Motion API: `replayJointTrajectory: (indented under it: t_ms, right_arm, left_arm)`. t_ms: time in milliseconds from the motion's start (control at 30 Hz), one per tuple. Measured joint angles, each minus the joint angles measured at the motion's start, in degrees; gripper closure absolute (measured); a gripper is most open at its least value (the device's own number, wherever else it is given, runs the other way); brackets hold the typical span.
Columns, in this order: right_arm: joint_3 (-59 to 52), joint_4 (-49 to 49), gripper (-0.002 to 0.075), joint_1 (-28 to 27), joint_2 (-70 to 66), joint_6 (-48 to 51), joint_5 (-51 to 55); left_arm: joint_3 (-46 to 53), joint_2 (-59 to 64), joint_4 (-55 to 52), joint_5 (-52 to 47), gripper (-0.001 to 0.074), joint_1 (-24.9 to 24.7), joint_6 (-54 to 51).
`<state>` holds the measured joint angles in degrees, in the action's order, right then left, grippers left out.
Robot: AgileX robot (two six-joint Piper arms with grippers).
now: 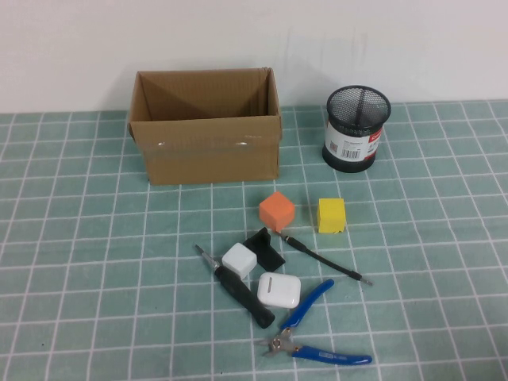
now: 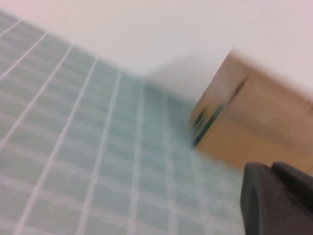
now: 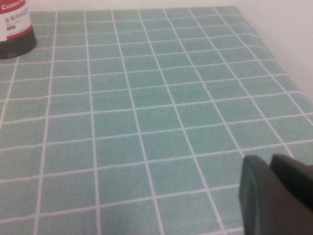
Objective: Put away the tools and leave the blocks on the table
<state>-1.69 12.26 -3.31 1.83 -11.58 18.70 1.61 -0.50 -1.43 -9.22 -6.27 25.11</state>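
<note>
Next, my left gripper grips the thick black-handled screwdriver beside the white block at the middle of its handle (image 1: 241, 293).
The tools lie on the teal grid table (image 1: 95, 278) in the high view. The thick black-handled screwdriver (image 1: 246, 300) lies slantwise under the white block (image 1: 239, 260). The thin black screwdriver (image 1: 325, 260) lies right of it. The blue-handled pliers (image 1: 308, 306) lie spread open near the front edge. The orange block (image 1: 277, 211) and yellow block (image 1: 331, 215) stand side by side behind them. Neither arm shows in the high view. My left gripper (image 2: 270, 167) is shut and empty, well away from the cardboard box (image 2: 254, 117). My right gripper (image 3: 270, 159) is shut and empty above bare mat.
An open cardboard box (image 1: 206, 147) stands at the back centre. A black mesh cup (image 1: 356, 127) stands to its right and shows in the right wrist view (image 3: 14, 29). A white earbud case (image 1: 279, 290) and a black angular piece (image 1: 266, 244) lie among the tools.
</note>
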Motion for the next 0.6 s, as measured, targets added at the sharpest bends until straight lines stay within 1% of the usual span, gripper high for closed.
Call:
replayJointTrajectory:
  t_ms: [67, 233, 367, 467, 533, 600]
  right_arm:
    - [0.0, 0.0, 0.0734, 0.0, 0.0, 0.0, 0.0]
    - [0.0, 0.0, 0.0734, 0.0, 0.0, 0.0, 0.0]
    - [0.0, 0.0, 0.0734, 0.0, 0.0, 0.0, 0.0]
    - [0.0, 0.0, 0.0734, 0.0, 0.0, 0.0, 0.0]
    - [0.0, 0.0, 0.0734, 0.0, 0.0, 0.0, 0.0]
    - [0.0, 0.0, 0.0734, 0.0, 0.0, 0.0, 0.0]
  left_arm:
    - [0.0, 0.0, 0.41, 3.3, 0.0739, 0.0, 2.37]
    - [0.0, 0.0, 0.71, 9.22, 0.0739, 0.0, 4.16]
    - [0.0, 0.0, 0.95, 9.98, 0.0739, 0.0, 8.76]
    - [-2.59, 0.7, 1.43, 3.41, 0.0739, 0.0, 14.37]
    - [-7.28, 3.72, 1.43, -3.38, 0.0739, 0.0, 14.49]
    - [-13.35, 8.55, 1.43, -10.26, 0.0739, 0.0, 11.58]
